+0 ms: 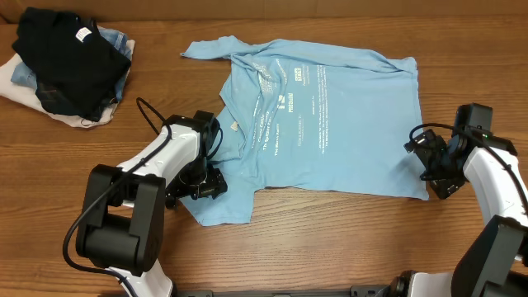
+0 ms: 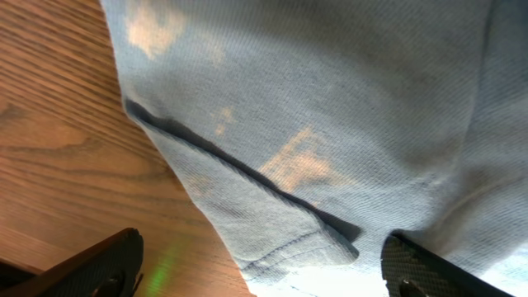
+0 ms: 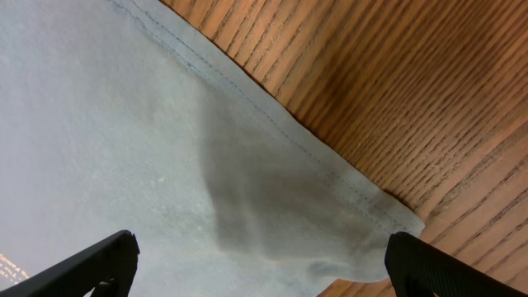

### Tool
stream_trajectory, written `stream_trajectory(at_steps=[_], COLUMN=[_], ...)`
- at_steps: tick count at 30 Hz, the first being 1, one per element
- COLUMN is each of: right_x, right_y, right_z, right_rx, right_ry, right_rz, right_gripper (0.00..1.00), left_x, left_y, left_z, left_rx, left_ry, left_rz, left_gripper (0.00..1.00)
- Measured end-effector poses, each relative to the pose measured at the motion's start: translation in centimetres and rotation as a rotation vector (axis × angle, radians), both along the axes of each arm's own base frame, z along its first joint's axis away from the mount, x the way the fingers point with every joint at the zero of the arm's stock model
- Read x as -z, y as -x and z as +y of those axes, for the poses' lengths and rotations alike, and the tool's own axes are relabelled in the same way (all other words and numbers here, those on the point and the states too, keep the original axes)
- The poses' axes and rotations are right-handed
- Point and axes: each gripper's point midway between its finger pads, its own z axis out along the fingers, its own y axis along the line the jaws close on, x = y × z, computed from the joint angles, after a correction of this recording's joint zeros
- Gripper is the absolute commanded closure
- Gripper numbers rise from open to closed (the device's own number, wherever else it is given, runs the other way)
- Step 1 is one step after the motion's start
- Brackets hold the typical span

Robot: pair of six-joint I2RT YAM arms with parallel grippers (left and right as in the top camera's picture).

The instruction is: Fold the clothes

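Observation:
The shirt's flap is creased under my open left gripper; next I pinch its folded edge (image 2: 326, 229), then pull the shirt taut with both grippers before folding.
The light blue shirt (image 1: 330, 124) lies spread on the wooden table, white lettering up, with one sleeve folded in at the left. My left gripper (image 1: 206, 177) hovers over its lower-left flap. In the left wrist view the gripper (image 2: 264, 280) stands open, its fingers (image 2: 99, 268) wide apart over a stitched hem edge of the shirt (image 2: 330, 107). My right gripper (image 1: 433, 165) is at the shirt's lower-right corner. In the right wrist view that gripper (image 3: 264, 276) is open, straddling the corner of the shirt (image 3: 165, 148), with nothing pinched.
A black garment (image 1: 70, 58) with a white tag sits on denim and white fabrics (image 1: 21, 82) at the back left. Bare wood table (image 1: 330, 239) runs along the front between both arms.

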Motion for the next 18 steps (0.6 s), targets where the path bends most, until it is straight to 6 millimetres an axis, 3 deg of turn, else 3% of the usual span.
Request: stream_trajectory(at_steps=[14,18], right_x=[0.0,0.0], right_y=[0.1,0.1], right_z=[-0.3,-0.3], right_rx=[0.003,0.003], right_ry=[0.016,0.019], right_rz=[0.005,0.006], right_gripper=[0.0,0.0], left_x=[-0.5,-0.6], left_y=[0.7,0.7], left_z=[1.3,1.5], left_rx=[0.005,0.006], left_ry=[-0.062,-0.071], left_rz=[0.028,0.027], left_gripper=[0.0,0.04])
